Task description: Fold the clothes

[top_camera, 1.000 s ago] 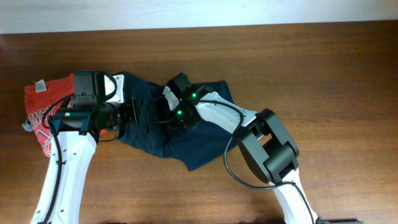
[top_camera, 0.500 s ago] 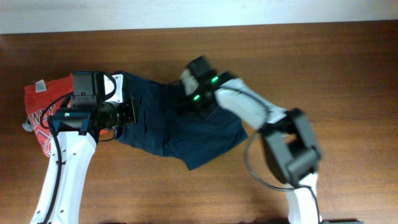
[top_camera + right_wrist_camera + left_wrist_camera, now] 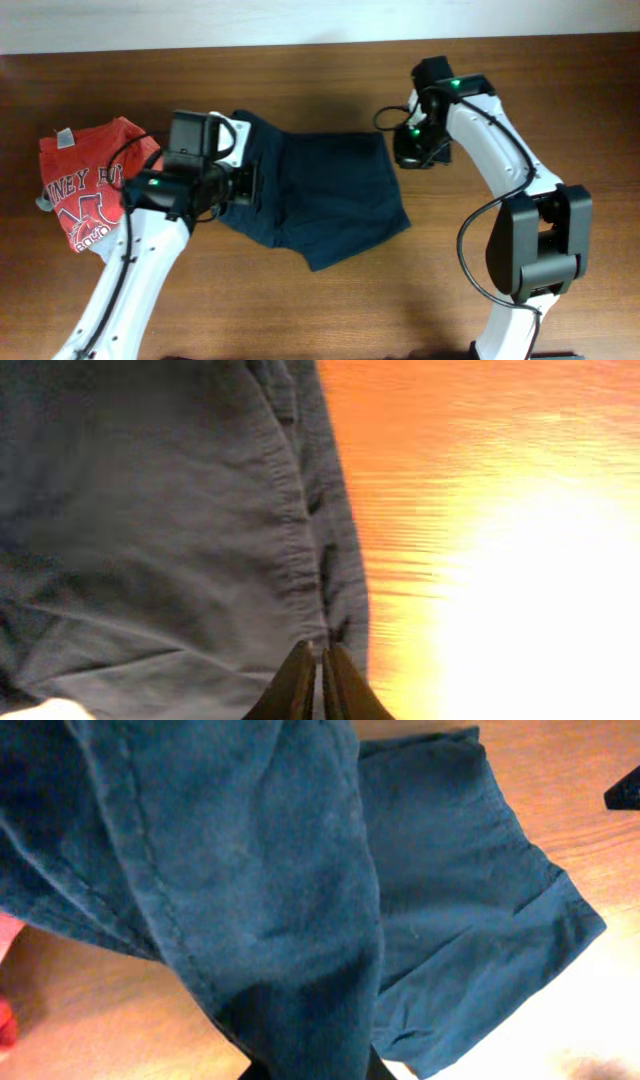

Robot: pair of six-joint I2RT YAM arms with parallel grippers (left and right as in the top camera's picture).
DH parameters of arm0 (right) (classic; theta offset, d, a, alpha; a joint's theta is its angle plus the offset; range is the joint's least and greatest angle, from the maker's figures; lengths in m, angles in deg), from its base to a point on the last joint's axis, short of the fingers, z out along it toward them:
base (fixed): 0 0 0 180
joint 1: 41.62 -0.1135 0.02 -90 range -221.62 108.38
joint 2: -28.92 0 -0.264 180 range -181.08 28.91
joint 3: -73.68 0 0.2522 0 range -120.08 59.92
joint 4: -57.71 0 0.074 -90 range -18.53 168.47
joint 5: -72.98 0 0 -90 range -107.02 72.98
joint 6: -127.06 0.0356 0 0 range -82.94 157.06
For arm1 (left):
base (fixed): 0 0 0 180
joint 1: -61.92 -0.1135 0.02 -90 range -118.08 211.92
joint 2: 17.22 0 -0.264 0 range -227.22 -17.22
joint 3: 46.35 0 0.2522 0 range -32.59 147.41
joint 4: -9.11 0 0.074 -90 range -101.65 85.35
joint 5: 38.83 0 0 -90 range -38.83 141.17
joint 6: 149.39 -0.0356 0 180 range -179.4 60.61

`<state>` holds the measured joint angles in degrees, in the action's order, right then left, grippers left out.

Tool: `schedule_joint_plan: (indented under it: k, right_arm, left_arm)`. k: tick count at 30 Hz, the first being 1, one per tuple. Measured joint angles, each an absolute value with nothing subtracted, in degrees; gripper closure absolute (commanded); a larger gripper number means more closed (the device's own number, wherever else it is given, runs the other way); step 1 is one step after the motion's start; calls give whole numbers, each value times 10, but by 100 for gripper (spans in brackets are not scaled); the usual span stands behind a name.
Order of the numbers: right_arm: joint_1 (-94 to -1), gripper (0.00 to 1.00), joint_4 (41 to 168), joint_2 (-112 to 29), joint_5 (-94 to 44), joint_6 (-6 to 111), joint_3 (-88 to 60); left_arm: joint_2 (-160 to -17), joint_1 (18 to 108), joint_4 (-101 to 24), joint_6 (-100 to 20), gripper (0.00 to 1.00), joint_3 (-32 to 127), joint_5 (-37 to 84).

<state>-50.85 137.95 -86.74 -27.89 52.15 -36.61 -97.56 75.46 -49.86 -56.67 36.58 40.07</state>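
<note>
Next, my right gripper, shut and empty now, should go down to the right edge (image 3: 410, 197) of the navy fabric, next to the bare wood, before it opens.
The clothes are dark navy shorts (image 3: 330, 195), spread out on the wooden table (image 3: 300, 300) in the overhead view. My left gripper (image 3: 245, 185) is shut on the shorts' left part. In the left wrist view the navy cloth (image 3: 250, 870) drapes over the fingers (image 3: 310, 1070) and hides them almost fully. My right gripper (image 3: 405, 152) is at the shorts' upper right edge. In the right wrist view its fingers (image 3: 320, 655) are pressed together, empty, above the stitched hem (image 3: 300, 560), which lies flat beneath the tips.
A red printed T-shirt (image 3: 80, 185) lies crumpled at the table's left end, just left of my left arm; a sliver of it shows in the left wrist view (image 3: 5, 1020). Bare wood lies right of the shorts (image 3: 480, 480).
My right gripper has swung from the middle of the shorts to their right edge, and the shorts have spread flat to the right. My left gripper has shifted right with the cloth.
</note>
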Motion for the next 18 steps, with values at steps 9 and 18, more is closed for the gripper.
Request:
schedule_joint_plan:
  k: [9, 18]
  right_arm:
    - [-496, 90, 1382, -871, -228, 488, -329]
    - [-491, 90, 1279, -872, -170, 484, -205]
  left_arm:
    - [-1056, 818, -444, -561, 100, 371, 424]
    - [-1062, 822, -442, -545, 100, 380, 433]
